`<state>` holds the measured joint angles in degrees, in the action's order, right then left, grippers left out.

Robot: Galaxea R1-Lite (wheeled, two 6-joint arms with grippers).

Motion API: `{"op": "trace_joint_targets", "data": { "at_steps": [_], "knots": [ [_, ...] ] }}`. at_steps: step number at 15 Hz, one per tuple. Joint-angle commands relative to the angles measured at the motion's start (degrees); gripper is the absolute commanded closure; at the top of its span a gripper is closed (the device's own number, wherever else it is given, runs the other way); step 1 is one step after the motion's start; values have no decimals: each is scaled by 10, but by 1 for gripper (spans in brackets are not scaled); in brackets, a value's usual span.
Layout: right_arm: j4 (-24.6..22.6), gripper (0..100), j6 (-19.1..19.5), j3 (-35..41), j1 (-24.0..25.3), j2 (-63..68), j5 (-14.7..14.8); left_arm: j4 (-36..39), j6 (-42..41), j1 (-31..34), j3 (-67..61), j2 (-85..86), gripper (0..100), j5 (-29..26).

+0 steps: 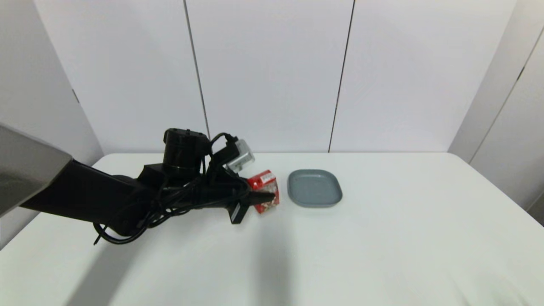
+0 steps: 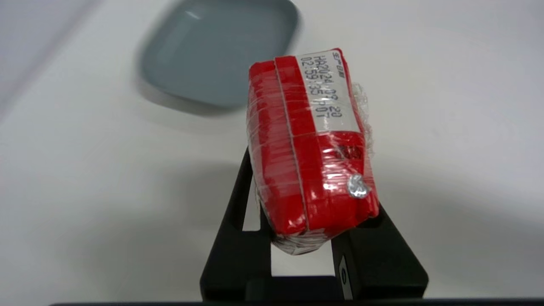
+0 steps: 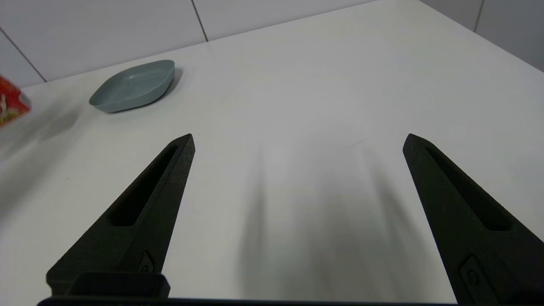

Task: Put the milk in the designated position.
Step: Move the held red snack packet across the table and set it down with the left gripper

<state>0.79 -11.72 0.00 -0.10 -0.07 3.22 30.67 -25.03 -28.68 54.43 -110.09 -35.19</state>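
Observation:
My left gripper is to handle the milk. Next, I set it down on the part of the table (image 1: 304, 165) (image 2: 121, 35) between the grey plate and the wall.
The milk (image 1: 265, 192) is a small red carton with a white printed label on top, wrapped in clear film (image 2: 310, 144). My left gripper (image 1: 264, 196) is shut on it and holds it above the table, just left of the grey plate (image 1: 314, 188). From the left wrist the plate (image 2: 216, 51) lies beyond the carton. The carton's edge (image 3: 10, 106) also shows in the right wrist view, with the plate (image 3: 134, 85) to its side. My right gripper (image 3: 297, 144) stands open over bare table and is out of the head view.
The white table (image 1: 382, 238) spreads wide to the right and front of the plate. White wall panels (image 1: 272, 76) stand close behind the table's far edge. The left arm's black body and cables (image 1: 140, 204) reach across the table's left part.

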Motion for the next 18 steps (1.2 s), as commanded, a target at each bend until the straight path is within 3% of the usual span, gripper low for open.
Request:
{"op": "trace_joint_targets", "data": {
  "at_steps": [1,10,18],
  "knots": [
    [0,0,-1,0,0,1,0,-5,29,20,149,-60,100,29],
    [0,0,-1,0,0,1,0,3,64,6,545,-313,100,47],
    [0,0,-1,0,0,1,0,27,78,-8,588,-399,100,47]
  ]
}}
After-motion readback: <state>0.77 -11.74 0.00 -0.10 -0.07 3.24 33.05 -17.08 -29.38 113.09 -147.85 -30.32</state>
